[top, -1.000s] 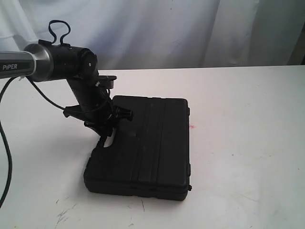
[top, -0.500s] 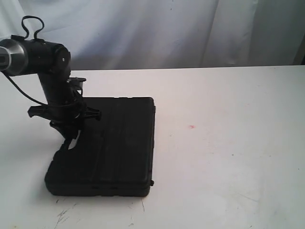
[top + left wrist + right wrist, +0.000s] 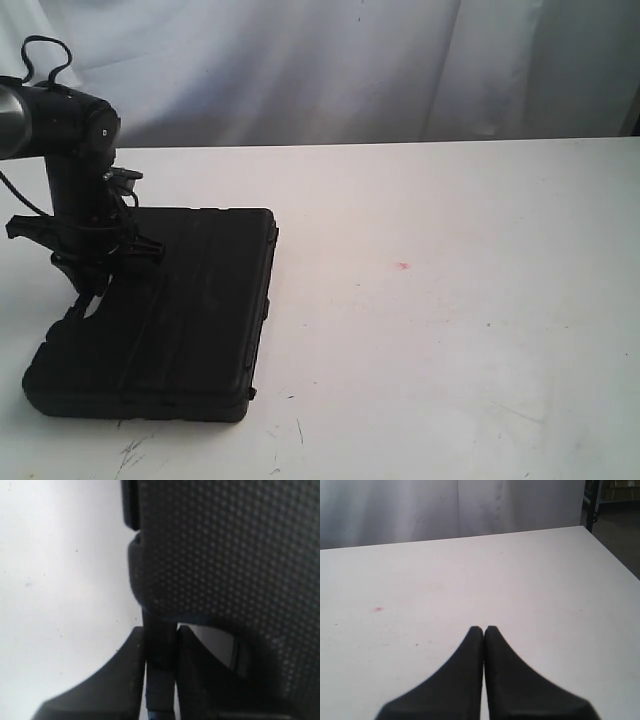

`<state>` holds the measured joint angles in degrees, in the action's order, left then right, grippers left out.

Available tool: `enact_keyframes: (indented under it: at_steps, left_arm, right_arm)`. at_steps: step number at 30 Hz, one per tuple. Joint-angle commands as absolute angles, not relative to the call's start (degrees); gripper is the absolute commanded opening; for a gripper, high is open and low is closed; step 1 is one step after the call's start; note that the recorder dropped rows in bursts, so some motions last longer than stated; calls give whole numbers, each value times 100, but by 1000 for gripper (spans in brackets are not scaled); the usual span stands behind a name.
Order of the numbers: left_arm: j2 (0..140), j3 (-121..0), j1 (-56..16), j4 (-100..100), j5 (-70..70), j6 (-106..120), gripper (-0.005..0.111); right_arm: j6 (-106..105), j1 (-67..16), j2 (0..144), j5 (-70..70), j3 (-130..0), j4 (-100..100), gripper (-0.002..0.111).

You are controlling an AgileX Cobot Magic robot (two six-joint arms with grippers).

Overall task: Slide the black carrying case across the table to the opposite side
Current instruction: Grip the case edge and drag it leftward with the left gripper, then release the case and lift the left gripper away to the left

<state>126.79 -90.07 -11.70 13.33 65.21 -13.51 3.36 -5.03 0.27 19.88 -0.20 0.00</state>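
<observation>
The left gripper should release the black carrying case flat on the white table, straight (image 3: 131,316) behind the dark scuffs.
The black carrying case (image 3: 165,320) lies flat on the white table (image 3: 450,300), far over on the left in the exterior view. My left gripper (image 3: 88,298) stands over the case's left edge, pointing down, shut on the case's handle. In the left wrist view the two fingers (image 3: 125,680) press on the thin black handle bar (image 3: 159,650), with the case's dotted lid (image 3: 225,555) filling most of the picture. My right gripper (image 3: 484,630) is shut on nothing, above bare table; the exterior view does not show it.
A small red mark (image 3: 403,266) sits on the tabletop to the right of the case. Dark scuffs (image 3: 135,450) lie near the front edge. A white curtain (image 3: 350,60) hangs behind the table. The table's far right corner (image 3: 582,527) shows in the right wrist view.
The left arm has moved to the left and the case has slid left with it across the table. The right gripper has not changed.
</observation>
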Motion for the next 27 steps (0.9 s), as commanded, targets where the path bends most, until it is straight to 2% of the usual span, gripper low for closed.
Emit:
enact_keyframes:
  at_steps: [1, 23, 27]
  left_arm:
    - [12598, -8961, -1032, 1687, 6637, -1358, 0]
    - [12598, -8961, -918, 1664, 6880, -1747, 0]
    - [12598, -8961, -918, 1664, 6938, -1767, 11]
  right_arm:
    - [334, -513, 0, 1979, 0, -54, 0]
    - [334, -513, 0, 1979, 0, -54, 0]
    - [334, -513, 0, 1979, 0, -54, 0]
